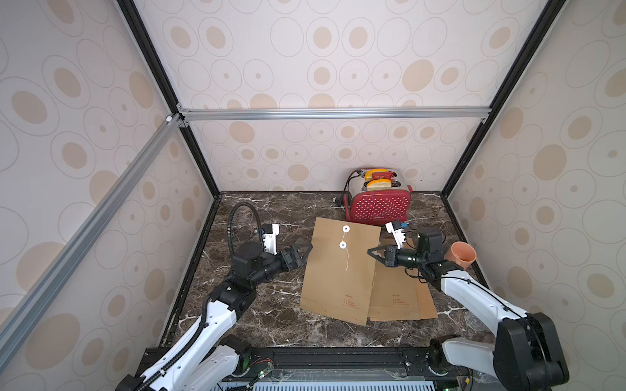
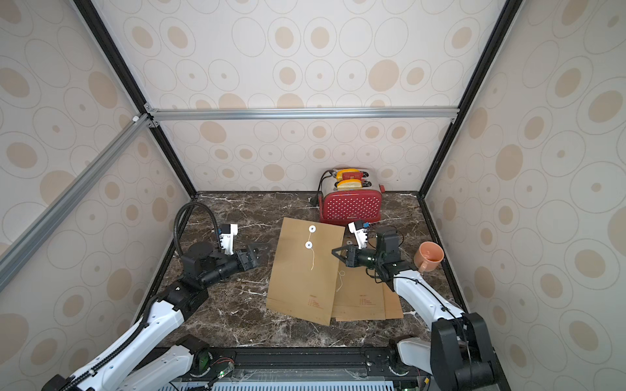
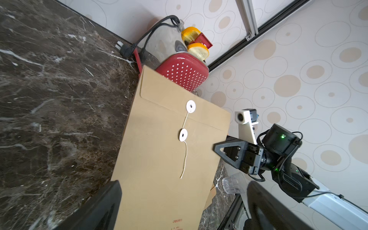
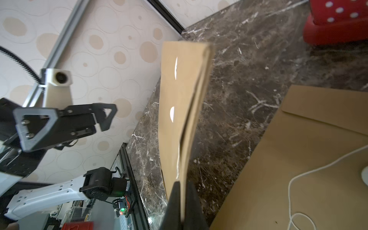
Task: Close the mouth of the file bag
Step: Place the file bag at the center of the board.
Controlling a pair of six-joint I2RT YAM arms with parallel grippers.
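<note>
My right gripper is to put the file bag flat on the bare marble table [image 1: 280, 272] beneath my left gripper. It will let go of the file bag there.
The brown paper file bag [image 1: 338, 274] [image 2: 305, 281] hangs tilted above the table, its flap folded down over the mouth. A string [image 3: 184, 157] runs from the white disc on the flap [image 3: 190, 106] to the lower disc [image 3: 183, 134], and its loose end dangles. My right gripper [image 1: 371, 251] [image 4: 181, 183] is shut on the bag's right edge. My left gripper [image 1: 304, 253] [image 3: 185, 184] stands open just off the bag's left edge, clear of the paper, as the right wrist view shows.
More brown file bags [image 1: 398, 298] lie flat on the marble table [image 1: 257, 304], partly under the held one. A red toaster [image 1: 379, 206] with bread stands at the back. An orange cup [image 1: 462, 254] sits by the right wall, and a clear plastic cup [image 3: 232, 182] is near the table's front.
</note>
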